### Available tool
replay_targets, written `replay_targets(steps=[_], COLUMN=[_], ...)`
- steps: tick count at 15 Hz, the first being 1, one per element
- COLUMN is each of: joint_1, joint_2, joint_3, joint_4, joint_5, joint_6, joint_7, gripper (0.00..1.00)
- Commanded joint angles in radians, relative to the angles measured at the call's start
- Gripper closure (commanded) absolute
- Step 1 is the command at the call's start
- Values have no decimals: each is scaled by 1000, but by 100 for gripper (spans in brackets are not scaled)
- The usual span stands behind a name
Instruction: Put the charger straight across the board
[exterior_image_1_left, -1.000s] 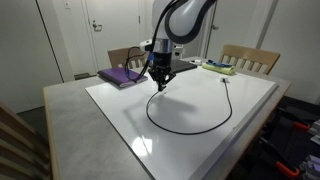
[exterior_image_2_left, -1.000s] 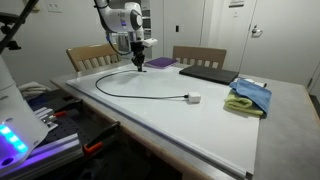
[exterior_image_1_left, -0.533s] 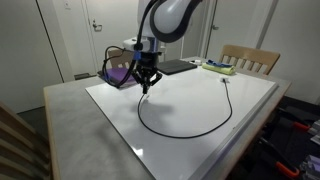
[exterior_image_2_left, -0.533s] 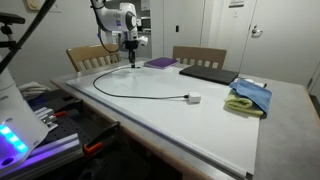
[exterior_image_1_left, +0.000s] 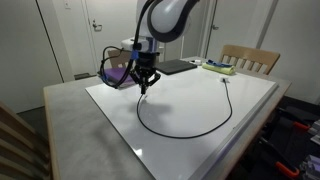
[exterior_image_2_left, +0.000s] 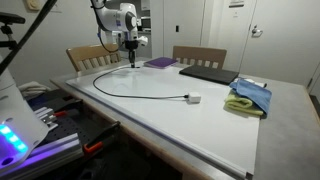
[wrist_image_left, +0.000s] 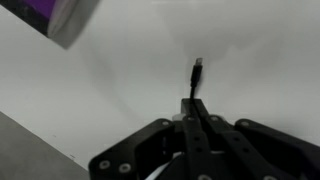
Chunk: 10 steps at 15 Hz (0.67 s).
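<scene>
My gripper is holding the cable's end, now just above the board near the purple book. It will release that end on the grey table just off the white board's edge (exterior_image_1_left: 93, 109), towards the wooden chairs.
The charger is a thin black cable (exterior_image_1_left: 180, 135) lying in a wide curve on the glossy white board (exterior_image_1_left: 190, 100). Its small white plug block (exterior_image_2_left: 194, 98) rests on the board (exterior_image_2_left: 160, 115) at the cable's (exterior_image_2_left: 120, 93) free end. My gripper (exterior_image_1_left: 146, 86) is shut on the cable's other end, just above the board near the purple book. In the wrist view the shut fingers (wrist_image_left: 192, 105) pinch the cable, and its small connector tip (wrist_image_left: 197, 68) sticks out beyond them over the white surface. The gripper also shows in an exterior view (exterior_image_2_left: 132, 58).
A purple book (exterior_image_1_left: 118, 74) lies close beside the gripper and shows in the wrist view (wrist_image_left: 50, 15). A dark laptop (exterior_image_2_left: 210, 73) and blue and yellow cloths (exterior_image_2_left: 248, 97) lie at the board's far side. Wooden chairs (exterior_image_1_left: 250, 58) stand behind the grey table (exterior_image_1_left: 70, 110).
A second ago the gripper was nearer the board's middle; it moved toward the purple book, dragging the cable end and widening the curve. No movement in the last half second.
</scene>
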Motion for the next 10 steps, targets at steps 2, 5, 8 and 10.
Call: replay_targets(steps=[2, 5, 8, 10], joint_1=[23, 25, 42, 61], joint_2=[-3, 10, 53, 98], joint_3=[-22, -20, -6, 8], joint_4=[3, 24, 114, 197], joint_5=[26, 24, 10, 6], joint_6=[1, -7, -72, -128], joint_7=[-16, -30, -115, -214], gripper=[96, 99, 99, 99])
